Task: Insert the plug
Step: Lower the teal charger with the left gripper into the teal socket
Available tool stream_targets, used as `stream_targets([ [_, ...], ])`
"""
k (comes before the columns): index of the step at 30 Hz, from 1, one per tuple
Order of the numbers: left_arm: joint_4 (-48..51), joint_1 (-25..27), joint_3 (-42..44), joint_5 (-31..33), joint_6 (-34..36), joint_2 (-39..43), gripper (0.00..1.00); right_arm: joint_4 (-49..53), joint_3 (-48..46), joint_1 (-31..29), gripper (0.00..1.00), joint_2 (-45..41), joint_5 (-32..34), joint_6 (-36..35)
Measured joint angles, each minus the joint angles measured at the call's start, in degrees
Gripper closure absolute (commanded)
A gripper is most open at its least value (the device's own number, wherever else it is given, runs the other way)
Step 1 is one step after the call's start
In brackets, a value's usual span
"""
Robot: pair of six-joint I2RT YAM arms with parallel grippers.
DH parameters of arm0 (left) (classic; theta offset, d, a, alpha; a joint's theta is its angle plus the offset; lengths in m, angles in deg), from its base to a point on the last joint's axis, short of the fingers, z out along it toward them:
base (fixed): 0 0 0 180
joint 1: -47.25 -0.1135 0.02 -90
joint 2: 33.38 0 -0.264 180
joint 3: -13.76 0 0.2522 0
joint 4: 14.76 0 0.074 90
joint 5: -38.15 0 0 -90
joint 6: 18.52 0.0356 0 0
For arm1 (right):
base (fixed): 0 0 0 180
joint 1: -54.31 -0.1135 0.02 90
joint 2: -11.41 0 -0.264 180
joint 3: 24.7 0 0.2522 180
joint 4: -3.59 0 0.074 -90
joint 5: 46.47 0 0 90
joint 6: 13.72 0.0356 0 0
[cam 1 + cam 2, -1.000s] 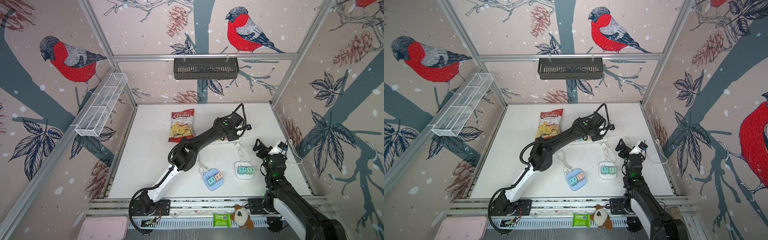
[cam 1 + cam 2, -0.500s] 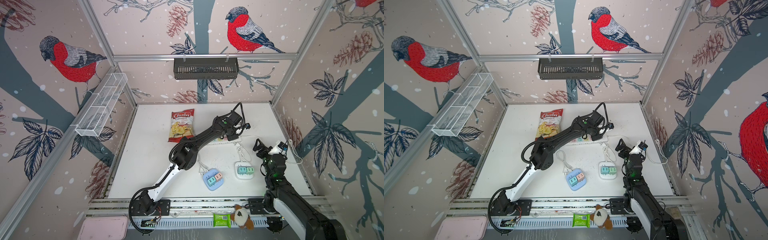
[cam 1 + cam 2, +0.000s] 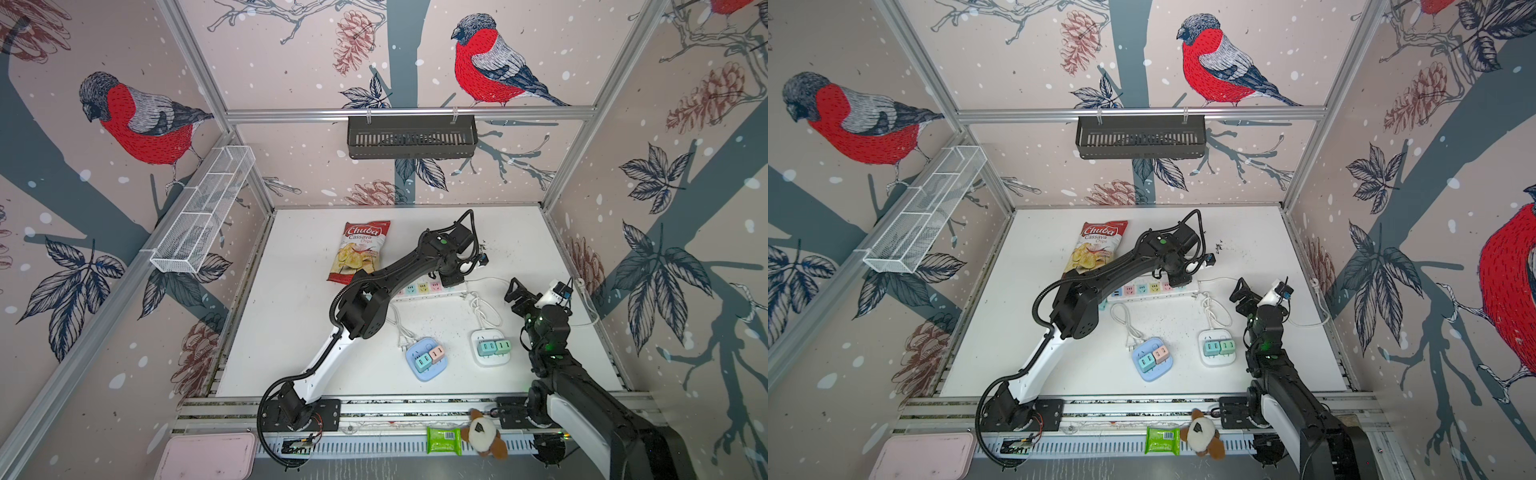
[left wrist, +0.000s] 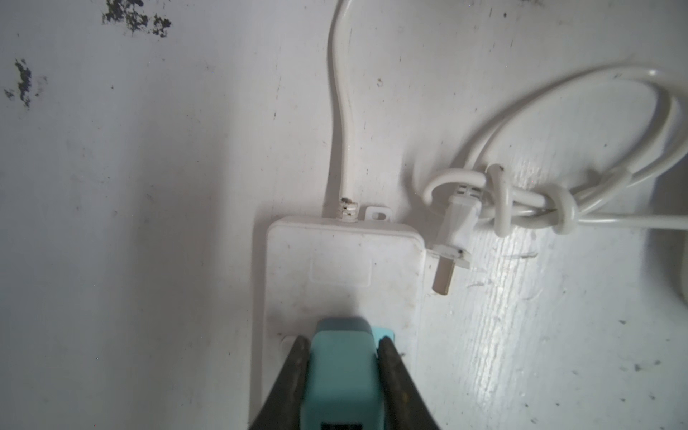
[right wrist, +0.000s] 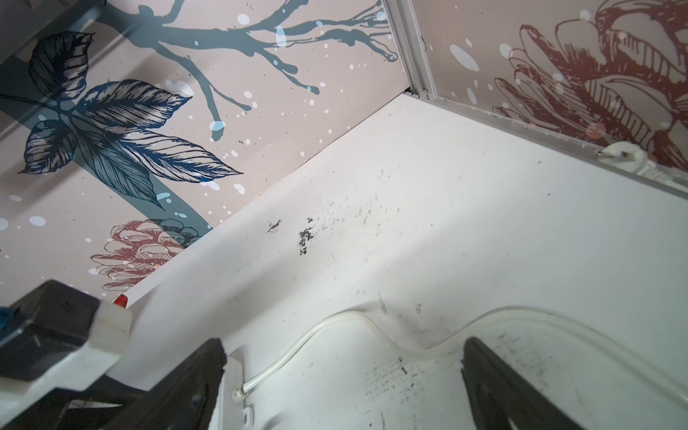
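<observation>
Next, my left gripper lets go of the teal plug once it is in the teal socket at the white power strip's cable end (image 3: 445, 278) (image 4: 354, 362).
My left gripper (image 4: 344, 348) is shut on a teal plug (image 4: 342, 376), dark fingers (image 4: 298, 372) pressed against both its sides. The plug stands over the teal socket face (image 4: 385, 333) at the cable end of the white power strip (image 4: 342, 268); whether its pins are in, I cannot tell. In both top views the left gripper (image 3: 451, 277) (image 3: 1177, 279) hangs over the right end of the strip (image 3: 422, 287) (image 3: 1142, 289). My right gripper (image 3: 517, 293) (image 3: 1241, 293) hovers open to the right, and its wrist view shows the right gripper (image 5: 342, 361) holding nothing.
The strip's white cable (image 4: 340, 111) (image 5: 298, 346) runs off to the right wall. A loose white plug with a knotted cord (image 4: 454, 231) lies beside the strip. A blue socket block (image 3: 427, 358), a white socket block (image 3: 490, 347) and a chips bag (image 3: 359, 251) lie on the table.
My left gripper has shifted slightly over the strip's end, still shut on the teal plug. The right arm has not moved.
</observation>
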State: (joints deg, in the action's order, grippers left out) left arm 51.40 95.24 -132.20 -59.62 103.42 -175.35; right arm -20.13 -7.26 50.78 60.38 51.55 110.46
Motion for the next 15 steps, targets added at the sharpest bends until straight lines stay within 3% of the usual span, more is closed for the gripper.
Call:
stream_targets([
  [3,-1.62,-2.05,0.94,-4.61,0.02,-0.39,1.00,-0.31,0.57,-3.08,0.00,1.44,-0.11,-1.38],
  [8,-5.35,-3.85,4.98,-10.25,1.05,1.29,1.00,-0.59,1.84,-15.85,0.00,1.79,6.91,-5.95],
  [15,-5.07,-4.07,6.93,-9.35,2.60,3.52,1.00,-0.28,2.14,-15.67,0.00,1.20,11.08,-7.37],
])
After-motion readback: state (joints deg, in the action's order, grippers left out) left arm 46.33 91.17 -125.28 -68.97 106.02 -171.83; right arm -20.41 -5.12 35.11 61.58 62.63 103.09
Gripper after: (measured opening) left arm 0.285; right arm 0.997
